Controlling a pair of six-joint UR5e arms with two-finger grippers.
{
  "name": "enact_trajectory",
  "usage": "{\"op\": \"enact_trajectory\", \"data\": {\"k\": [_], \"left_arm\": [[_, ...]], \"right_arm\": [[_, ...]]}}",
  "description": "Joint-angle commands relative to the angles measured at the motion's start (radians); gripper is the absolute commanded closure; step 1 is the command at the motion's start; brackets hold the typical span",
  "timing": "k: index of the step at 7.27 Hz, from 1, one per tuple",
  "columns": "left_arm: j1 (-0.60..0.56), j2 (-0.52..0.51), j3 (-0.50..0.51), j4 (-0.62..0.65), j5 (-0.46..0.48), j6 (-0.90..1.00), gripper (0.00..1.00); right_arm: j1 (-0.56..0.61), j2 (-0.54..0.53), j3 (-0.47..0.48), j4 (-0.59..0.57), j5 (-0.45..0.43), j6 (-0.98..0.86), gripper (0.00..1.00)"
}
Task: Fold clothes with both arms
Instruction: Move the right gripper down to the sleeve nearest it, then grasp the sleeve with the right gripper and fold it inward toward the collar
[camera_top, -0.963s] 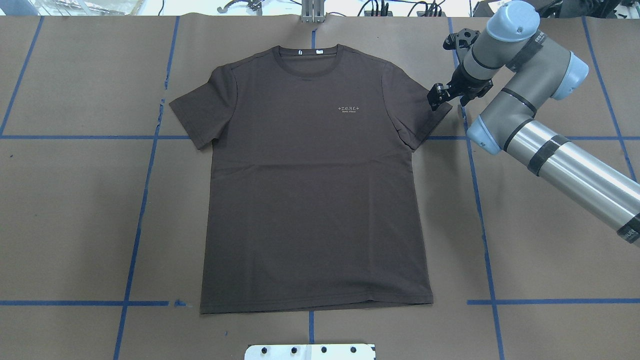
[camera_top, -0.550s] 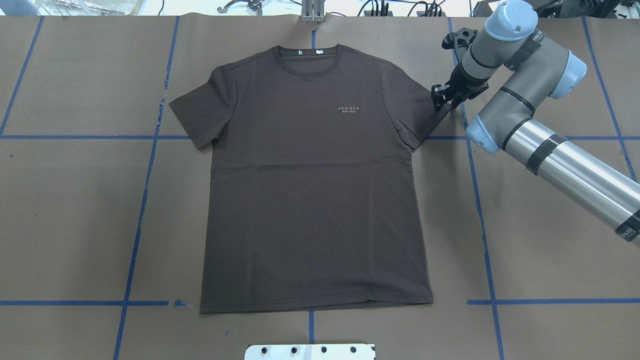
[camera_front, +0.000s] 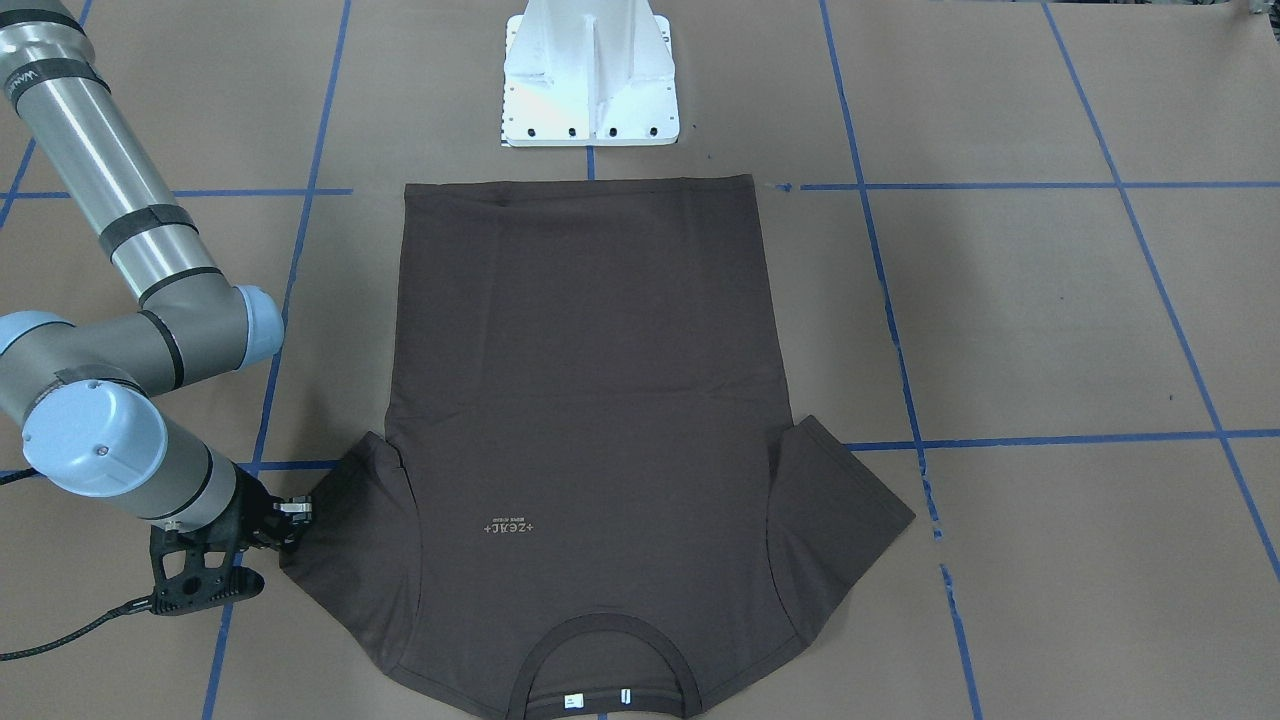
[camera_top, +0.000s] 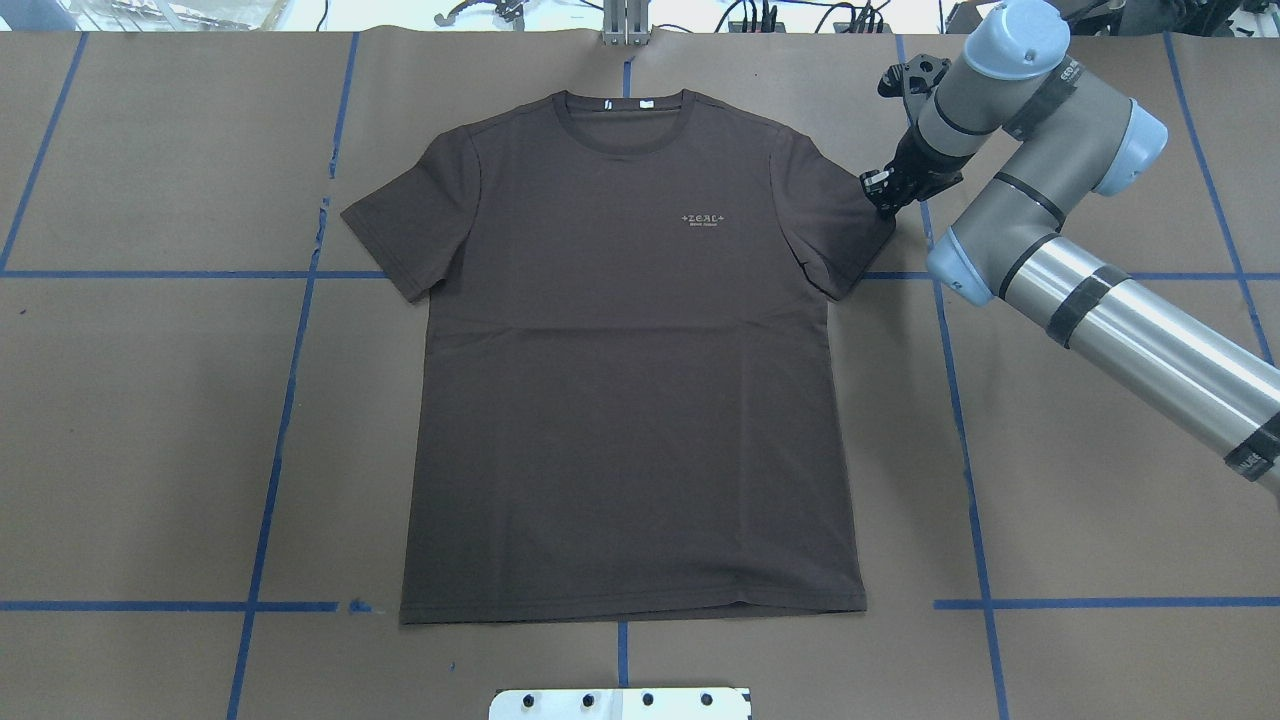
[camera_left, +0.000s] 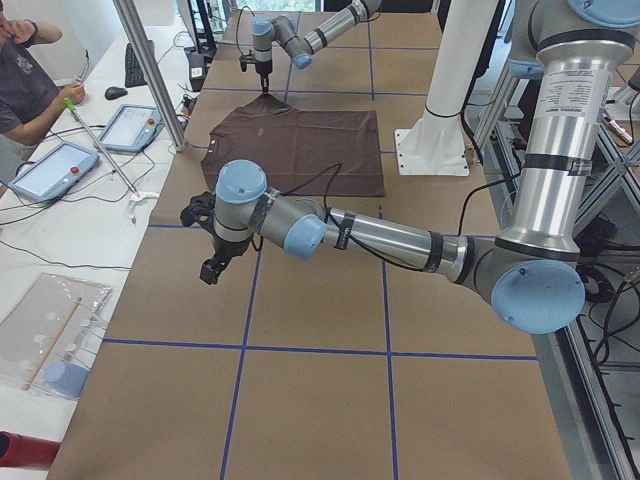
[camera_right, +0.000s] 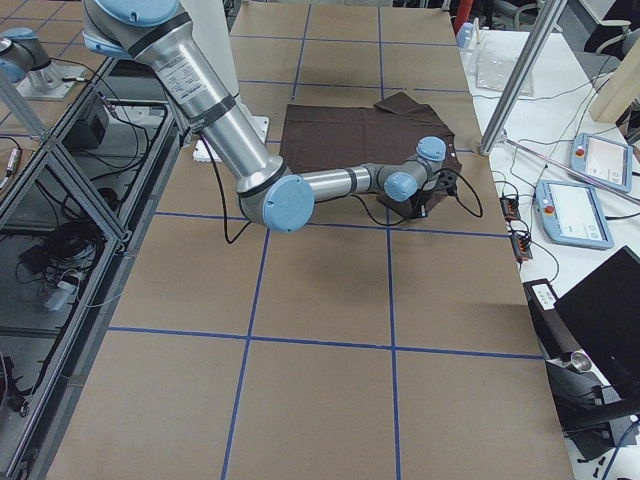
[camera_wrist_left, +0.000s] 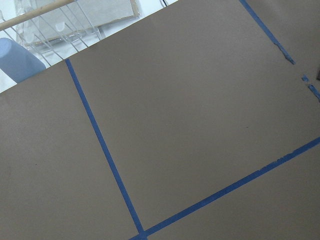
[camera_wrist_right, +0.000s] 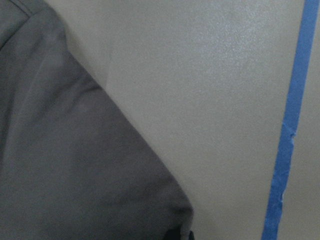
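Note:
Next, my right gripper lets go of the sleeve corner on the chest (camera_front: 549, 533) just past the small logo, toward the shirt's middle.
The dark brown T-shirt (camera_top: 630, 400) lies flat and face up on the brown paper, its collar at the far side from the robot base. My right gripper (camera_top: 882, 194) is down at the outer corner of the sleeve on that side, shut on the sleeve's hem. The front view has this gripper (camera_front: 290, 516) at the sleeve's edge. In the right wrist view the sleeve corner (camera_wrist_right: 100, 190) fills the lower left. My left gripper (camera_left: 210, 268) shows only in the left side view, above bare paper well away from the shirt (camera_left: 300, 150); I cannot tell whether it is open or shut.
The white pedestal (camera_front: 590, 80) stands just beyond the shirt's hem. Blue tape lines (camera_top: 965, 450) grid the paper. A person (camera_left: 25, 85), tablets and a metal post (camera_left: 150, 70) are along the table's far side. A clear rack with a blue cup (camera_wrist_left: 17, 57) sits off the paper.
The right gripper's fingers have closed on the sleeve corner. The upper part of the shirt has shifted slightly toward the right arm.

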Motion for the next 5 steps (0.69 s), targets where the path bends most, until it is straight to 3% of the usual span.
{"op": "enact_trajectory", "data": {"k": [1, 5], "left_arm": [[0.000, -0.002, 0.004, 0.000, 0.000, 0.003, 0.00], [0.000, -0.005, 0.007, 0.000, 0.002, 0.006, 0.00]], "right_arm": [[0.001, 0.031, 0.004, 0.000, 0.005, 0.000, 0.98], [-0.071, 0.132, 0.030, -0.006, -0.046, 0.018, 1.00]]}}
